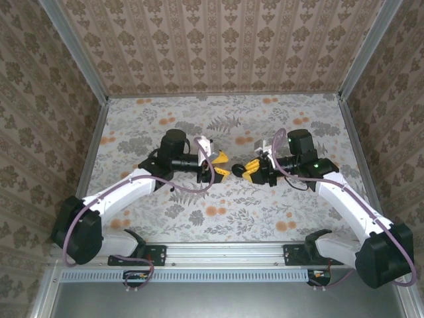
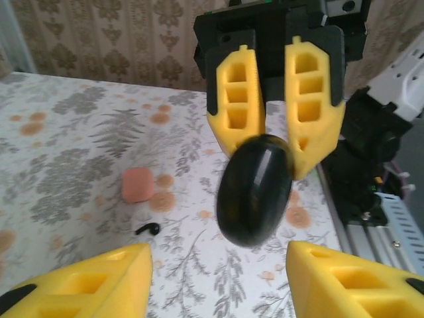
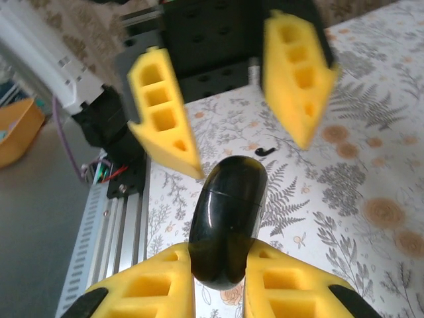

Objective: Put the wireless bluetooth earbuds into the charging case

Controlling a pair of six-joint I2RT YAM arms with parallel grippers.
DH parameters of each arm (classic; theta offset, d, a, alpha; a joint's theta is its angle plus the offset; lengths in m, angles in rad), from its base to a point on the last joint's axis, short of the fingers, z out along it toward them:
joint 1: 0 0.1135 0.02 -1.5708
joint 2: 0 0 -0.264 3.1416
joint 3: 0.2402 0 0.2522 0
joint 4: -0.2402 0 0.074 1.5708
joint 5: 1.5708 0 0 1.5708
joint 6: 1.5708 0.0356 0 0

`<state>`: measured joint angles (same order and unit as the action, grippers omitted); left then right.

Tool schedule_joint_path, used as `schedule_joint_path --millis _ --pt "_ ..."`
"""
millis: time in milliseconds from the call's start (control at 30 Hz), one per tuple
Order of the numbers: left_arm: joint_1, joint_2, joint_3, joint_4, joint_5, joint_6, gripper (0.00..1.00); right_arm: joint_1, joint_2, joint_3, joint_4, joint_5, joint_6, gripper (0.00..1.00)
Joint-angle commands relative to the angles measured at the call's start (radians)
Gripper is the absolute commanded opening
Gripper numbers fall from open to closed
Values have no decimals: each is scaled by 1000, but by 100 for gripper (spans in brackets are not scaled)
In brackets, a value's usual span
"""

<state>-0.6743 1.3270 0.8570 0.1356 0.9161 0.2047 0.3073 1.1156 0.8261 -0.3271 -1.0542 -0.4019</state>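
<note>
The pod sits at a slant in the robot's right gripper with its seam near the pod's far end, so next the left gripper takes that end [image 3: 241,169] and passes the pod back straight.
My right gripper [image 3: 220,255] is shut on a glossy black oval pod [image 3: 228,218] with a seam round it, held above the table. The pod [image 2: 255,189] hangs in front of my left gripper [image 2: 218,265], whose fingers stand wide apart with nothing between them. In the top view the left gripper [image 1: 222,165] and the right gripper [image 1: 250,169] face each other mid-table, the pod [image 1: 236,171] between them. The salmon-pink charging case [image 2: 138,184] lies on the flowered table. One tiny black earbud [image 2: 147,228] lies just in front of it; the earbud [image 3: 265,152] lies beyond the pod.
The aluminium rail [image 1: 225,252] runs along the table's near edge and carries both arm bases. Patterned walls [image 1: 218,46] close in the back and the sides. The flowered tabletop [image 1: 218,215] between the arms and the rail is bare.
</note>
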Motion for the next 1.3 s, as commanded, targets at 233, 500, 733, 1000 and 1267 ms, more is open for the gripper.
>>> schedule_joint_path --millis 233,500,733,1000,1267 --pt "-34 53 112 -146 159 128 45 40 -35 5 -38 -45 -201 16" --pt "-54 80 159 -242 194 180 28 42 -34 1 -37 -52 -202 16" --pt "-56 76 183 -328 172 219 18 41 -43 -1 -35 -18 -187 19" --pt "-61 36 207 -470 -32 284 12 39 -112 22 -101 166 -123 52" --pt "-119 17 264 -652 -267 413 12 84 -136 52 -141 300 -144 54"
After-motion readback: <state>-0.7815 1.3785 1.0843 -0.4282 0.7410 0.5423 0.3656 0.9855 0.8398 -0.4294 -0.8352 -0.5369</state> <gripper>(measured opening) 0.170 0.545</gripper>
